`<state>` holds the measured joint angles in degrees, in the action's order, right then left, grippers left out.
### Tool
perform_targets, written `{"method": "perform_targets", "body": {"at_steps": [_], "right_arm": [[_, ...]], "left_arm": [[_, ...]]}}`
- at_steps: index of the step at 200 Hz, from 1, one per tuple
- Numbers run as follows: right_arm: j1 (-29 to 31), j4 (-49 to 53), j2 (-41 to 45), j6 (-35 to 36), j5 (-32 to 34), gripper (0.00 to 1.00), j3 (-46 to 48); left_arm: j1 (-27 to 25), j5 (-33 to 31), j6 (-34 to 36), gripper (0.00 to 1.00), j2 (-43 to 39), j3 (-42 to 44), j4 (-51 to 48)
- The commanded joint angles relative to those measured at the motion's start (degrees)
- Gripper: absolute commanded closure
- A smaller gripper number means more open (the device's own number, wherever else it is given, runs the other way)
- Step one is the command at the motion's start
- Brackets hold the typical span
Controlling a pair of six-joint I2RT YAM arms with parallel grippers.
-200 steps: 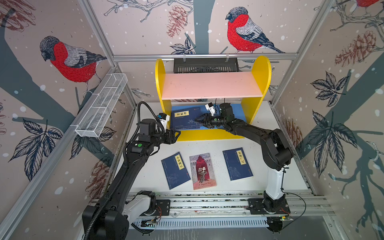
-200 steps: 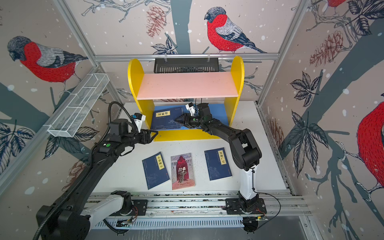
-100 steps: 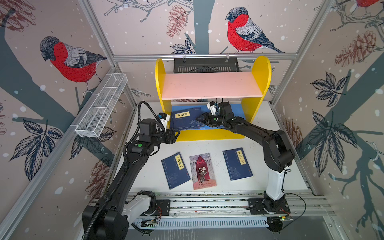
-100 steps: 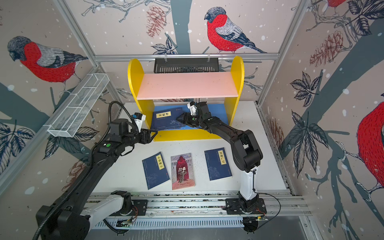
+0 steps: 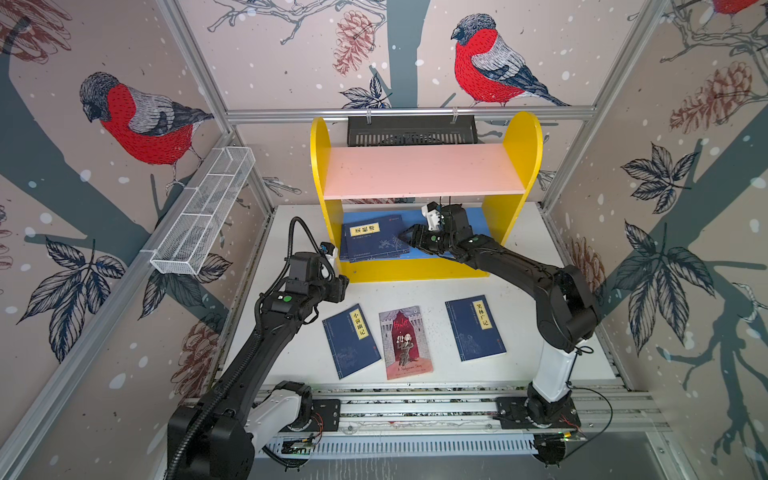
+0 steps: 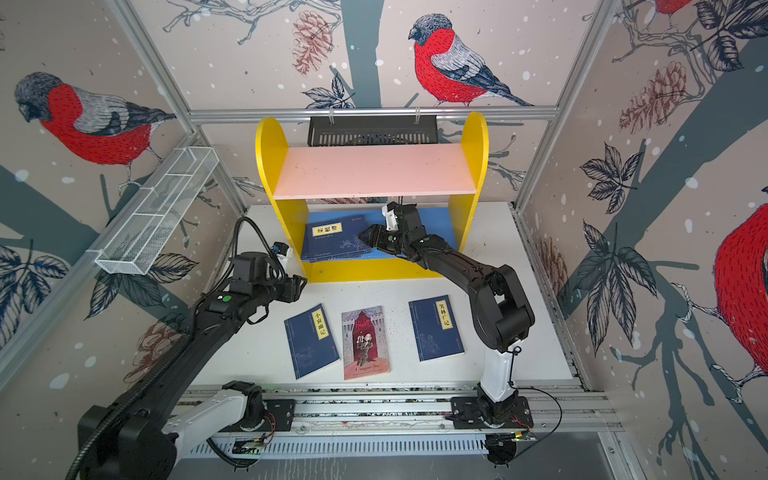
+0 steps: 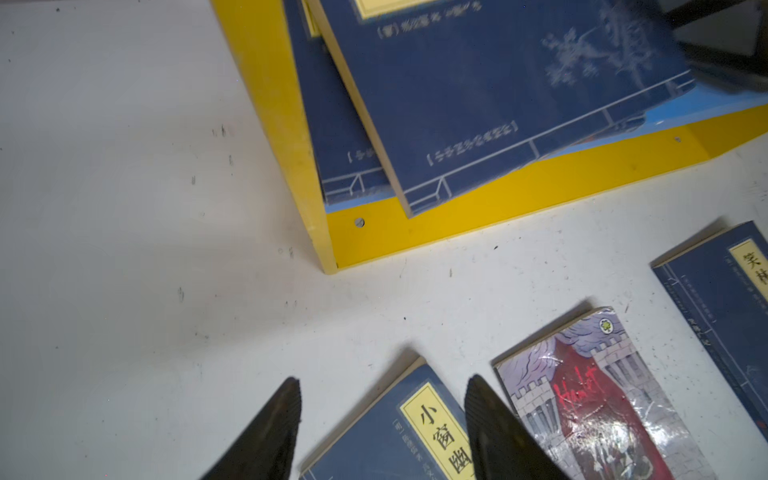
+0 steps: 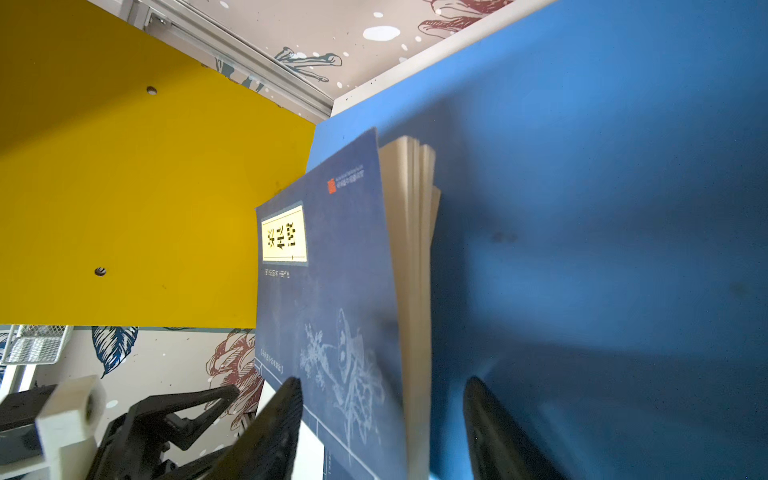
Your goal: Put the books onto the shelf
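I can see the top navy book lying crooked over the lower one, so next I take the top book's free edge (image 5: 404,223) with my right gripper and slide it square above the lower book.
The shelf (image 5: 424,170) has yellow sides, a pink upper board and a blue lower board (image 8: 582,208). Two navy books (image 5: 374,243) lie stacked at the left of the lower board. My right gripper (image 5: 403,239) reaches under the pink board. It is open, with the top book's (image 8: 332,291) free edge between its fingers and a gap showing. My left gripper (image 5: 345,286) hangs open by the shelf's front left corner, above a navy book (image 7: 415,432). On the table lie that navy book (image 5: 351,340), the Hamlet book (image 5: 405,343) and another navy book (image 5: 476,328).
A white wire-mesh tray (image 5: 203,216) hangs on the left wall. A black slotted basket (image 5: 411,131) hangs behind the shelf. The right arm's elbow (image 5: 565,307) stands over the table's right side, near the right-hand navy book.
The right gripper's jaws have widened slightly at the top book's edge and its wrist has shifted a little. The left arm has moved lower and the table books have not moved.
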<state>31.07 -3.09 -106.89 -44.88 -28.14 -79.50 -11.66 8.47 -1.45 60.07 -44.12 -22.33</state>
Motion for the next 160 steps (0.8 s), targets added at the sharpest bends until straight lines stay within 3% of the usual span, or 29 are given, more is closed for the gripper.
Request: {"method": "perform_targets", "body": {"at_steps": [1, 41, 84, 130, 160], "right_arm": [[0.22, -2.11, 1.31, 0.32, 2.35, 0.38, 1.06], [0.57, -4.29, 1.37, -0.12, 1.42, 0.47, 2.08], [1.44, -4.03, 1.25, -0.20, 1.86, 0.57, 1.76], [1.98, -4.38, 1.07, -0.73, 1.57, 0.60, 1.90], [2.26, -4.67, 0.96, -1.06, 1.69, 0.60, 1.98]], "left_arm": [[-0.03, -1.77, 1.70, 0.35, 0.00, 1.75, 4.10], [0.06, -3.23, 4.21, 0.33, 0.74, 4.06, 8.86], [0.06, -0.61, 3.05, 0.33, 1.53, 5.15, 11.75], [0.06, 0.93, 1.46, 0.33, 2.15, 4.79, 12.91], [0.06, -1.24, 0.38, 0.34, 2.08, 4.25, 13.01]]}}
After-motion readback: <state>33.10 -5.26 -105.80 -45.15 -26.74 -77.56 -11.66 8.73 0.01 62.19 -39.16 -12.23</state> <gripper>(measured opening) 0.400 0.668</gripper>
